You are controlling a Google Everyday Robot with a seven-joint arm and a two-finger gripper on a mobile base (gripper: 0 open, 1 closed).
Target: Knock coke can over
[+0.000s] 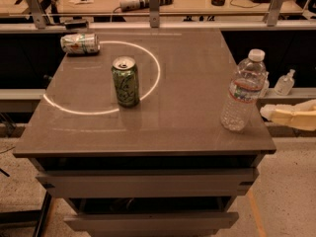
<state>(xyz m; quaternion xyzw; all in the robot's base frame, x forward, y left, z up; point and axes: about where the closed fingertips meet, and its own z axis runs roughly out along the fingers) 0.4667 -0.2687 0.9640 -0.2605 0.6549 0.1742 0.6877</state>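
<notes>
The robot's gripper needs to next go to the lower half (238, 104) of the clear plastic water bottle near the table's front corner and close there.
A green can (125, 81) stands upright on the grey table (187, 83), inside a bright ring of light at the left middle. A silver can with red and green markings (79, 43) lies on its side at the table's back left corner. I cannot tell which of the two is the coke can. My gripper (291, 116) is beige. It sits at the right edge of the view, just off the table's right side, beside a water bottle and far from both cans.
A clear plastic water bottle (243, 91) with a white cap stands near the table's front right corner, between the gripper and the cans. A small sanitizer bottle (285, 82) stands on a ledge to the right. A workbench with tools (148, 1) runs behind the table.
</notes>
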